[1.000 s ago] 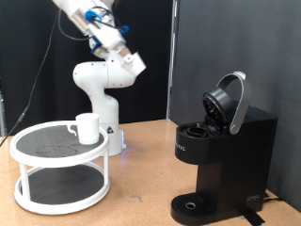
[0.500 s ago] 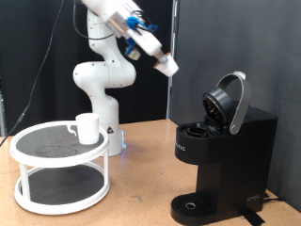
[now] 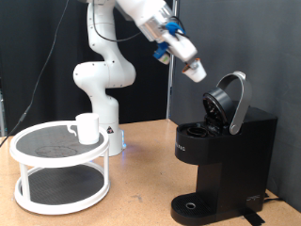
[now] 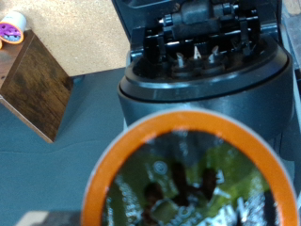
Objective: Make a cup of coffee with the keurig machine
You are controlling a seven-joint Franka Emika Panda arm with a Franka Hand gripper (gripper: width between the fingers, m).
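Note:
Next, I let go of the orange-rimmed pod with my gripper in the open pod chamber of the black keurig machine [image 3: 197, 130], below its raised lid. The pod is now held near that lid.
The black keurig machine [image 3: 221, 160] stands at the exterior view's right with its rounded lid [image 3: 229, 102] hinged open. My gripper [image 3: 195, 71] hangs in the air just above and to the left of that lid. In the wrist view an orange-rimmed pod with a shiny foil top [image 4: 183, 179] sits right at the hand and hides the fingers. Beyond it is the machine's open pod chamber [image 4: 202, 47]. The white mug [image 3: 87, 128] stands on the top tier of the white round stand [image 3: 38, 151] at the exterior view's left, far from the gripper.
The arm's white base [image 3: 103, 89] stands behind the stand. The machine's round drip tray [image 3: 193, 205] holds nothing. In the wrist view a wooden block [image 4: 33, 80] with another small pod [image 4: 11, 26] on it lies beside the machine.
The arm has swung from above its base toward the exterior view's right and now holds the gripper by the machine's open lid. The mug and the machine have not moved.

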